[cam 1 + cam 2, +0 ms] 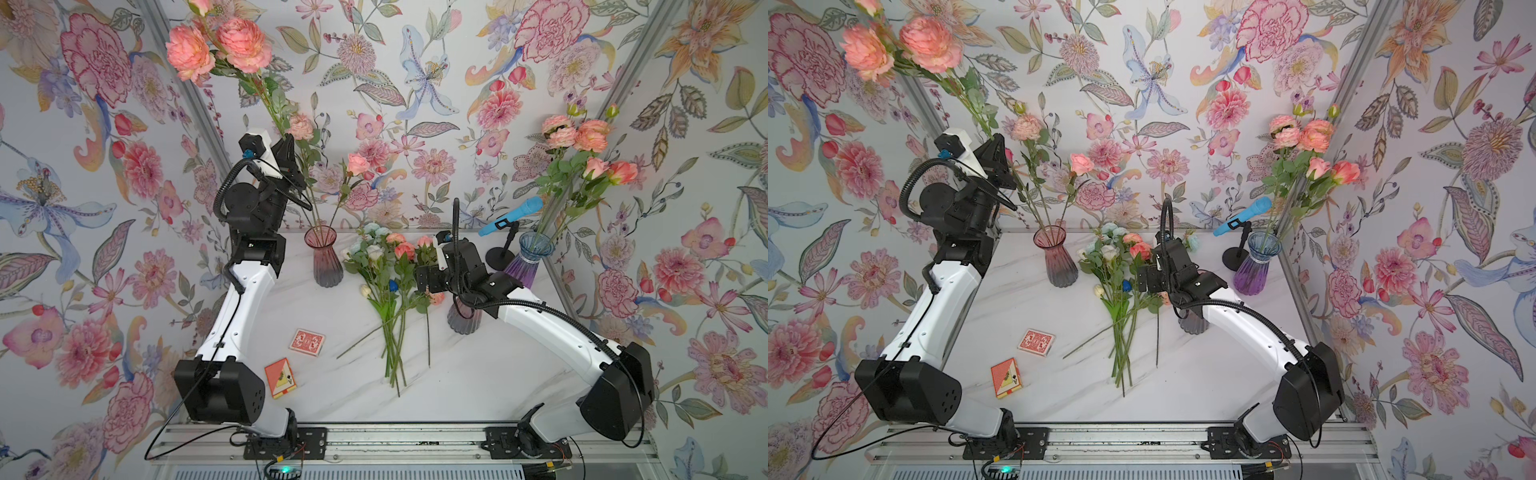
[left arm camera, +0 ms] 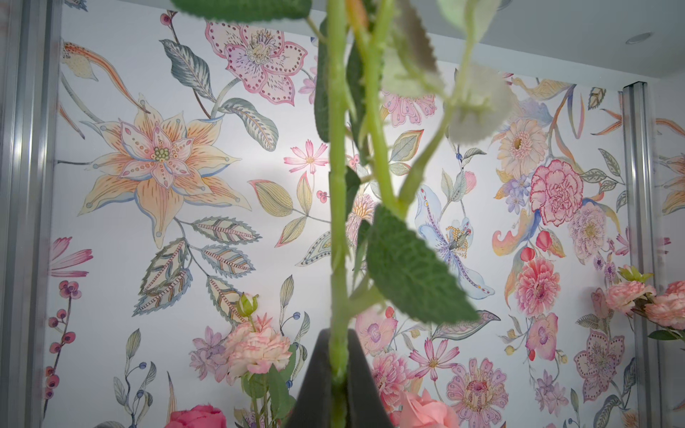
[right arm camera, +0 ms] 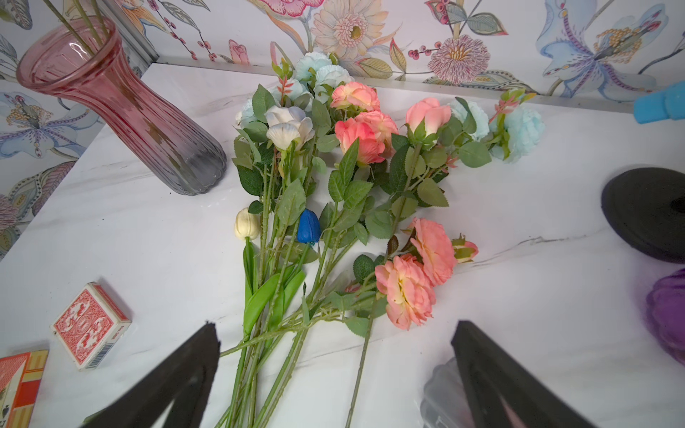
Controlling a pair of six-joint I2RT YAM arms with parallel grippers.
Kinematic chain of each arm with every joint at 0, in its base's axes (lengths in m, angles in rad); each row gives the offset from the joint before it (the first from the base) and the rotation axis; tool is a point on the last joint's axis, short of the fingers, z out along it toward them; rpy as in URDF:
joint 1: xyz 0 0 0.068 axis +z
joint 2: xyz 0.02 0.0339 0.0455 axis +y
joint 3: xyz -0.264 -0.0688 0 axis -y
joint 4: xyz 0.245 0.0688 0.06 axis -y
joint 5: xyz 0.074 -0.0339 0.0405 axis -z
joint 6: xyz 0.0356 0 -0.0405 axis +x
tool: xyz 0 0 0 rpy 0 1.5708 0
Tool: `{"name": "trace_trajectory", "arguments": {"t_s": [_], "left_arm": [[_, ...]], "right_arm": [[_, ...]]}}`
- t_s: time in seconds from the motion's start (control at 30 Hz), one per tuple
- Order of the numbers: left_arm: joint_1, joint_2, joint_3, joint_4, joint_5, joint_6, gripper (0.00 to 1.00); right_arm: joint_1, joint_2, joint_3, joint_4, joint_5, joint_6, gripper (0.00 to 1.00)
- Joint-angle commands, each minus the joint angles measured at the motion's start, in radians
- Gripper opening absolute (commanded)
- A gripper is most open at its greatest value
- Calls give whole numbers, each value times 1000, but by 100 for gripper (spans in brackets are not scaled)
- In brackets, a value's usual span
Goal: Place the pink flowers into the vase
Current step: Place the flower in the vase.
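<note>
Next, my left gripper releases the tall pink flower spray inside the pink-to-grey vase (image 1: 325, 252), next to the three other pink blooms.
My left gripper (image 1: 292, 154) is raised near the back wall and shut on the green stem (image 2: 338, 229) of a tall pink flower spray (image 1: 243, 43). That stem slants down to the mouth of the pink-to-grey vase (image 1: 327, 262), where three other pink blooms (image 1: 358, 163) stand. More pink flowers (image 3: 365, 135) lie on the table in a mixed pile with white and pale blue ones (image 3: 289, 126). My right gripper (image 3: 335, 326) hovers open just above the pile's stems, gripping nothing. It is also seen in a top view (image 1: 1148, 282).
A blue-purple vase (image 1: 528, 259) at the back right holds pink flowers (image 1: 579, 137). A clear grey vase (image 1: 462, 320) stands under my right arm. A blue microphone (image 1: 512, 215) on a black stand sits behind it. Two card boxes (image 1: 307, 341) (image 1: 281, 377) lie front left.
</note>
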Motion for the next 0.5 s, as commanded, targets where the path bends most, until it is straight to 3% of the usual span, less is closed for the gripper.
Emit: {"name": "trace_trajectory", "arguments": {"t_s": [0.0, 0.47], "left_arm": [[11, 27, -64, 100, 23, -31, 0], [22, 71, -287, 228, 18, -73, 0]], "right_arm": [[2, 12, 30, -3, -5, 5, 99], [6, 84, 90, -2, -25, 0, 99]]}}
